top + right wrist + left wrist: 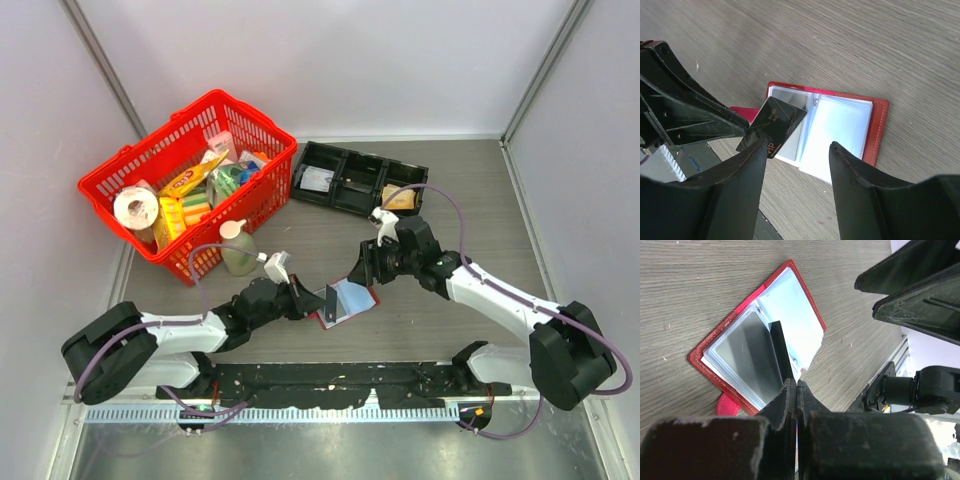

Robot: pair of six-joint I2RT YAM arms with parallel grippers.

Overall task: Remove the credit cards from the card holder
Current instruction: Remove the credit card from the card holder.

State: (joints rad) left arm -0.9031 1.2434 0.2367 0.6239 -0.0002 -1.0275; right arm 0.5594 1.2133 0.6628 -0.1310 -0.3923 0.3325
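Observation:
The tilted black credit card (801,113) is held by its side edge in my left gripper just over the card holder, so next my left gripper should open and let it down there before my right gripper takes it.
The card holder (350,299) lies open on the table, dark red with pale clear sleeves (840,130) showing; it also takes up part of the left wrist view (740,355). My left gripper (311,300) is shut on one corner of a black credit card (777,122) marked VIP. It holds the card tilted just above the holder's left page, and the left wrist view shows that card edge-on (782,352). My right gripper (797,147) hangs open by the holder's back right edge with nothing in its grip. Its left finger (740,175) is close beside the card.
A red basket (190,180) full of groceries stands at the back left, with a green bottle (238,255) in front of it. A black three-compartment tray (350,180) sits at the back centre, holding a tan wad (400,198).

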